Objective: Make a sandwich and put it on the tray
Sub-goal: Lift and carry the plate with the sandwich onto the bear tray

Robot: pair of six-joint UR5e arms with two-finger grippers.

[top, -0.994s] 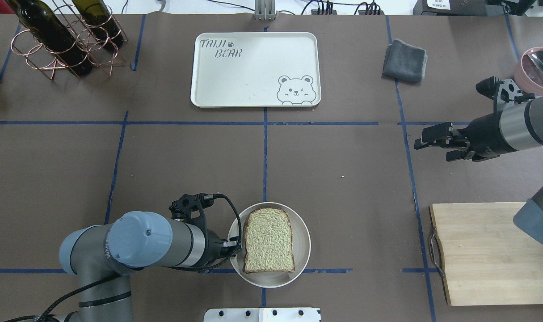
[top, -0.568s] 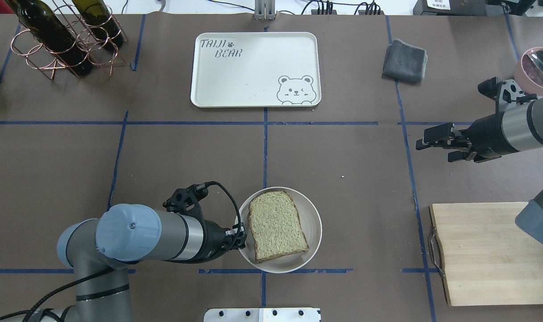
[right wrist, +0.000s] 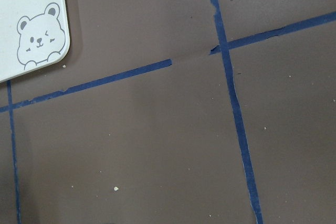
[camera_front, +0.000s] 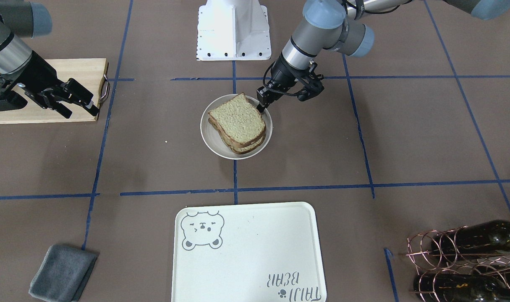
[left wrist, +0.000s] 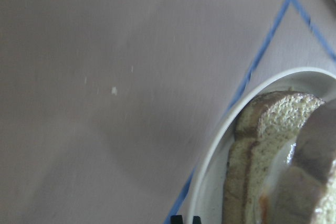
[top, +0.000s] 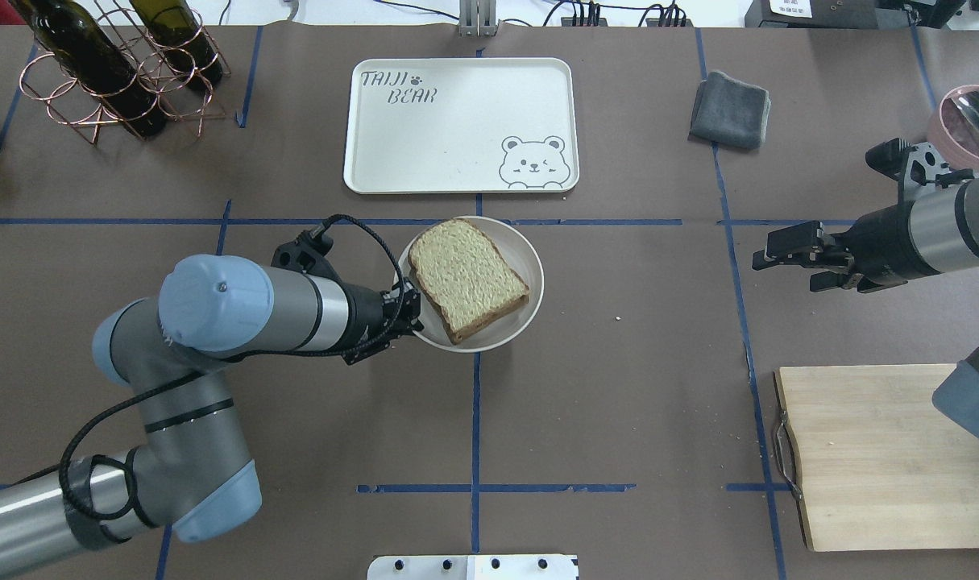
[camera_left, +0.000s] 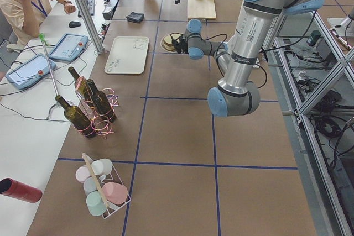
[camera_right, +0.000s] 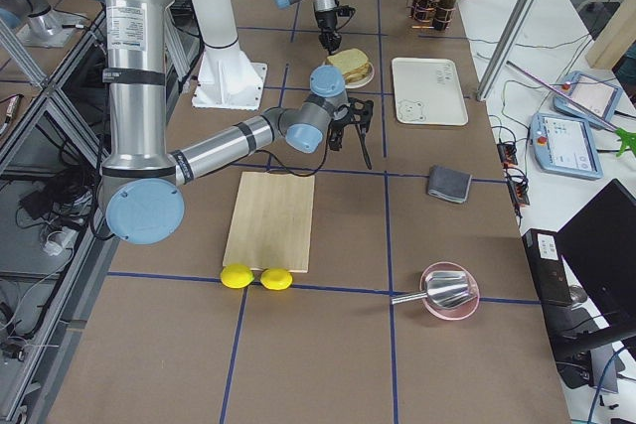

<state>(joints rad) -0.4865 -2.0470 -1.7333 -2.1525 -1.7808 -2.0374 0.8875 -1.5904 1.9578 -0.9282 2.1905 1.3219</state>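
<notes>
I will release the sandwich plate from my left gripper on the cream tray (camera_front: pixel 240 250) between the bear face and lettering.
The sandwich (top: pixel 469 275), two speckled tan slices with dark crust, lies on a small round pale plate (top: pixel 528 266) just in front of the tray (top: pixel 457 121). It also shows in the front view (camera_front: pixel 238 123). In the left wrist view a pale filling shows between the slices (left wrist: pixel 262 150). My left gripper (top: pixel 412 310) is shut on the plate's left rim and holds it. The cream tray with the bear face holds nothing. My right gripper (top: pixel 779 256) is open and empty, hovering over the table at the right.
A wooden cutting board (top: pixel 876 451) lies at the front right, with two lemons (camera_right: pixel 256 277) at its end. A grey cloth (top: pixel 729 109) lies right of the tray. A wire rack with wine bottles (top: pixel 118 64) stands back left. A pink bowl with a metal scoop (top: pixel 968 121) is far right.
My left gripper has carried the plate with the sandwich from the table's front edge forward to just short of the tray, turning it a little. The right arm has barely moved.
</notes>
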